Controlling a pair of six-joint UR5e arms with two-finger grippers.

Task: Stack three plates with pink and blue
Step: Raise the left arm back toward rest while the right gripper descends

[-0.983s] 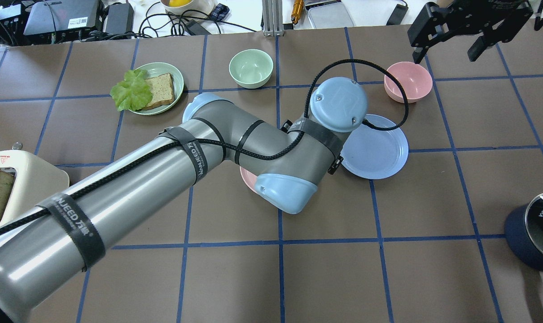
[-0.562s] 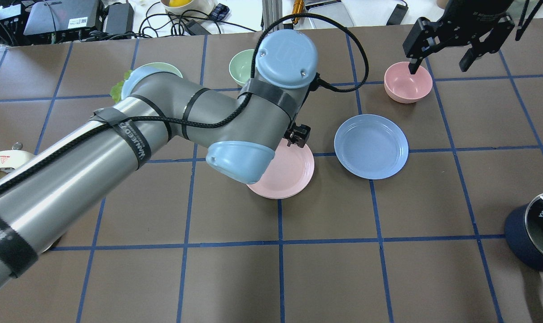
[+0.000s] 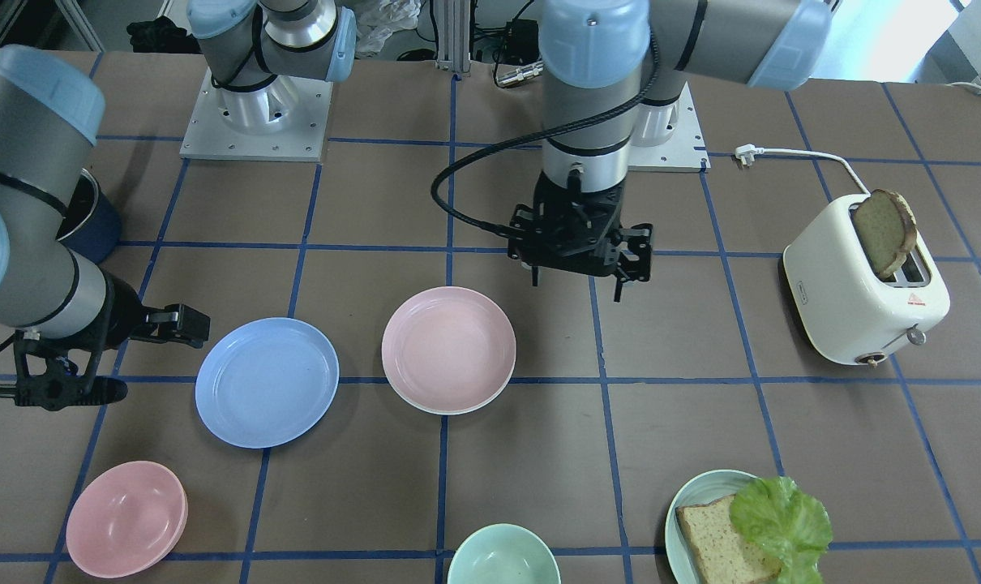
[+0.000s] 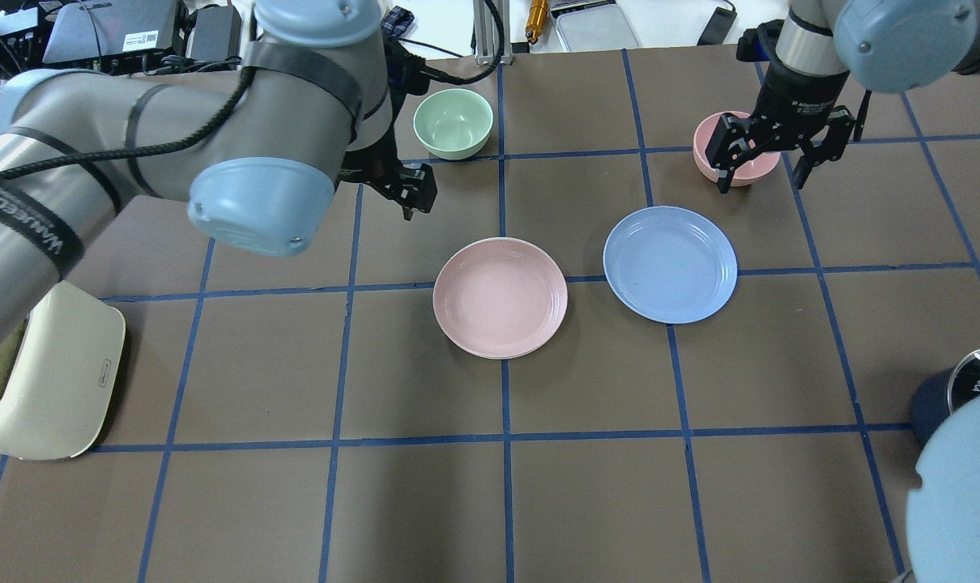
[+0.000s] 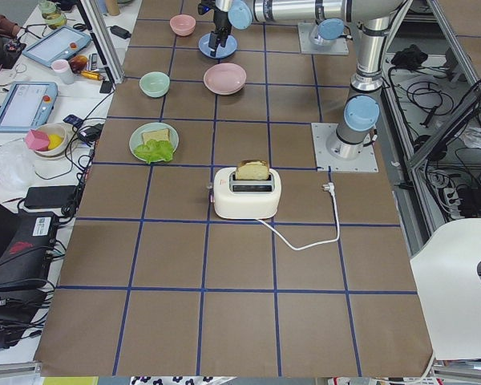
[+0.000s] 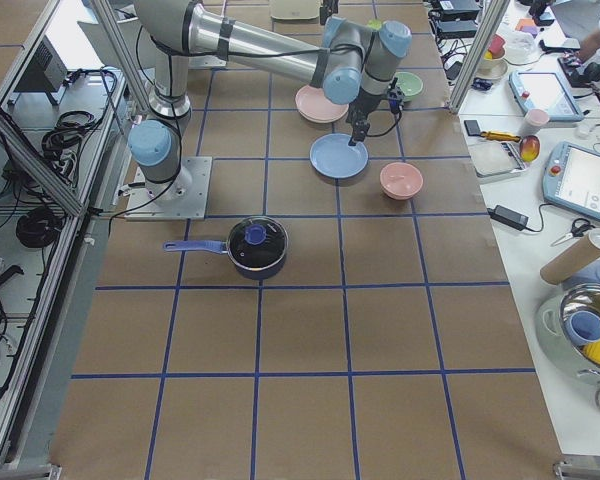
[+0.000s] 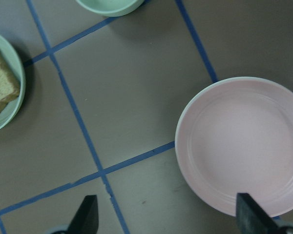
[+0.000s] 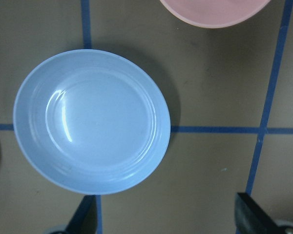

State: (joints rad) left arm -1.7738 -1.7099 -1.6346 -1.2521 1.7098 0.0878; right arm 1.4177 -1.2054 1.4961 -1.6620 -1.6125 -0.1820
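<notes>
Next, the robot's right gripper should move to the blue plate's rim (image 3: 201, 368) (image 8: 168, 138), on the side farthest from the pink plate, and close there.
The pink plate (image 4: 500, 297) lies at the table's middle, and only bare table (image 3: 426, 403) shows around its edge. It also shows in the left wrist view (image 7: 239, 146). The blue plate (image 4: 670, 264) lies alone just to its right, apart from it. It shows in the right wrist view (image 8: 92, 121). My left gripper (image 3: 578, 280) hangs open and empty above bare table, on the robot's side of the pink plate. My right gripper (image 4: 769, 168) is open and empty, above the table beside the blue plate.
A pink bowl (image 3: 126, 519) sits under my right gripper in the overhead view. A green bowl (image 4: 453, 121) and a teal plate (image 3: 693, 507) with bread and lettuce stand at the far side. A toaster (image 3: 863, 300) stands at the robot's left, a dark pot (image 6: 255, 248) at its right.
My left arm has swung off the pink plate toward the far left, so the plate now shows whole. My right gripper has come down over the pink bowl.
</notes>
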